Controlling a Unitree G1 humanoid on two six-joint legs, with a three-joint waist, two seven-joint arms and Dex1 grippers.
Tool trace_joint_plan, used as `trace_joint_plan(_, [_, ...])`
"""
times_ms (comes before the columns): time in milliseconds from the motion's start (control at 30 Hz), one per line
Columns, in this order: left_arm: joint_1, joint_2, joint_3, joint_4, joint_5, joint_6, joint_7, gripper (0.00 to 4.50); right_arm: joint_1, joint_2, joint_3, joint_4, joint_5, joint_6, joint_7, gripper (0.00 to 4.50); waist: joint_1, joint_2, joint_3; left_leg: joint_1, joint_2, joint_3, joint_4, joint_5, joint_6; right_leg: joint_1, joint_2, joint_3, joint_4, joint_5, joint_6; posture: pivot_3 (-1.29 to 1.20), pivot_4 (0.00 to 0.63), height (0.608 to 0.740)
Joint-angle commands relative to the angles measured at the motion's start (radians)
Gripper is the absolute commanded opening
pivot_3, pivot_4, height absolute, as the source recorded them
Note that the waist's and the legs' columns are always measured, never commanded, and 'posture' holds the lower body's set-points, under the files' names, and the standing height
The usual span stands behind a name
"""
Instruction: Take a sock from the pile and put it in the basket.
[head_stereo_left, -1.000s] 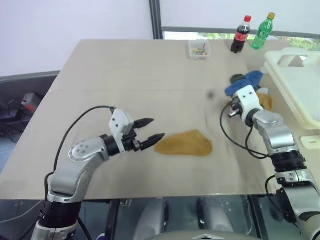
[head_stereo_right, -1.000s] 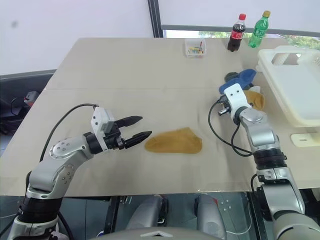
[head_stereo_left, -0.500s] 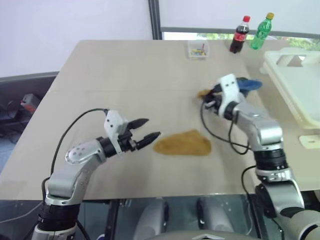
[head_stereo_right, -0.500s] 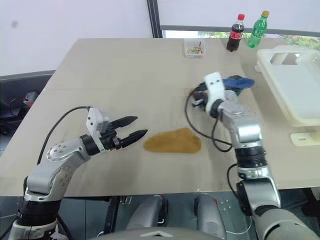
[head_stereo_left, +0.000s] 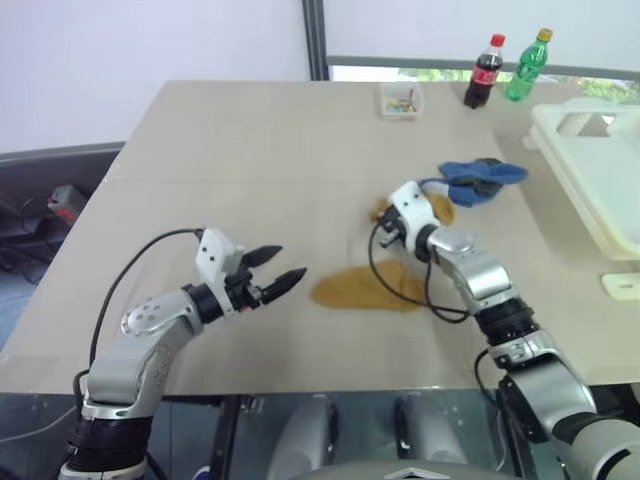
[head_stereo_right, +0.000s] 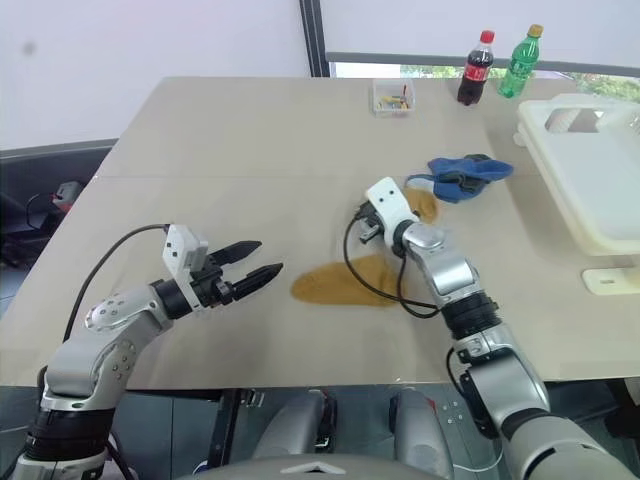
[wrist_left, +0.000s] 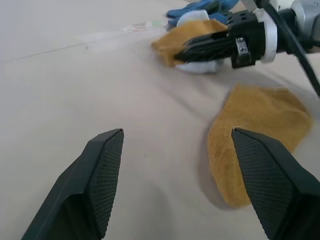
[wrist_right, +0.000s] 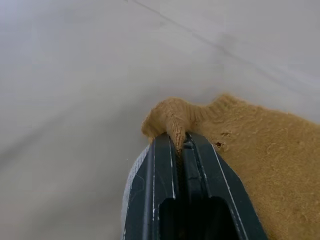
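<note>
I am holding the mustard sock with a white sock under it, so my right gripper needs to open and grab only the mustard sock's edge (wrist_right: 169, 107) before it pulls that sock clear.
My right gripper (head_stereo_left: 383, 221) is shut on a fold of a mustard sock (wrist_right: 172, 117) and holds it just over the table's middle, left of the pile (head_stereo_left: 478, 178), where a blue and a dark sock lie. The rest of that sock (head_stereo_left: 433, 208) trails behind the wrist. A second mustard sock (head_stereo_left: 362, 288) lies flat on the table in front of it. My left gripper (head_stereo_left: 278, 279) hovers open a short way left of the flat sock, its fingers (wrist_left: 102, 172) apart with nothing between them. The cream basket (head_stereo_left: 600, 160) stands at the right edge.
A small clear box (head_stereo_left: 400, 100), a cola bottle (head_stereo_left: 483, 72) and a green bottle (head_stereo_left: 527, 65) stand along the far edge. A small white piece (head_stereo_left: 620, 285) lies in front of the basket. Black cables hang from both wrists.
My right arm has swung left from the pile, dragging the mustard sock to the table's middle. The left gripper has drifted a little to the left, still open.
</note>
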Motion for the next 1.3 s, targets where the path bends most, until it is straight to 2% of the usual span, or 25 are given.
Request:
trace_joint_plan(33, [-0.009,0.012,0.010,-0.036,0.006,-0.012,0.003,3.68,0.017,-0.050,-0.025,0.108,-0.054,-0.014,-0.030,0.06,0.001,-0.001,-0.001,0.001,0.000,0.000,0.000,0.000,0.000,0.001,0.000,0.000,0.000,0.000,0.000,0.00,0.150,0.740])
trace_joint_plan(233, [-0.038,0.009,-0.008,-0.017,0.018,-0.012,-0.003,3.68,-0.010,-0.077,-0.086,0.170,-0.058,-0.089,-0.077,0.06,0.002,-0.002,-0.002,0.002,0.000,-0.001,0.001,0.000,0.000,0.002,0.000,0.000,0.000,0.000,0.000,0.00,0.150,0.740])
trace_joint_plan(400, [-0.042,0.006,-0.013,-0.014,0.024,-0.012,-0.007,3.68,-0.009,-0.056,-0.127,0.083,-0.014,-0.044,-0.040,0.06,-0.004,-0.002,-0.001,0.001,0.001,0.000,0.001,0.000,0.000,0.001,0.000,0.000,0.000,0.000,0.000,0.00,0.150,0.740])
trace_joint_plan(467, [-0.045,0.006,-0.016,-0.013,0.024,-0.012,-0.007,3.68,-0.001,-0.050,-0.140,0.039,0.034,0.014,0.020,0.06,-0.004,-0.002,-0.001,0.000,0.001,0.000,0.000,0.000,0.000,0.001,0.000,0.000,0.000,0.000,0.000,0.00,0.150,0.740])
trace_joint_plan(567, [-0.047,0.006,-0.019,-0.013,0.022,-0.011,-0.007,3.68,0.010,-0.050,-0.139,0.009,0.042,0.038,0.044,1.01,-0.004,-0.002,-0.001,0.000,0.001,0.000,0.000,0.000,0.000,0.001,0.000,0.000,-0.001,0.000,0.000,0.00,0.150,0.740])
trace_joint_plan(667, [-0.046,0.007,-0.018,-0.016,0.020,-0.010,-0.005,3.68,0.013,-0.046,-0.146,-0.009,0.037,0.051,0.029,2.46,-0.004,-0.001,-0.001,0.000,0.001,0.000,0.000,0.000,0.000,0.000,0.000,0.000,-0.001,0.000,0.000,0.00,0.150,0.740])
trace_joint_plan(700, [-0.043,0.008,-0.017,-0.018,0.020,-0.010,-0.004,3.68,0.012,-0.042,-0.151,-0.019,0.041,0.056,0.026,2.70,-0.004,-0.001,-0.001,0.000,0.001,0.000,0.000,0.000,0.000,0.000,0.000,0.000,-0.001,0.000,0.000,0.00,0.150,0.740])
trace_joint_plan(1300, [-0.024,0.008,-0.009,-0.050,0.012,0.000,0.024,3.68,-0.075,-0.020,-0.177,0.038,0.043,0.020,-0.013,2.70,-0.005,0.000,0.000,-0.003,0.001,0.001,-0.001,0.000,0.000,-0.003,0.000,0.001,-0.001,0.000,0.000,0.00,0.150,0.740])
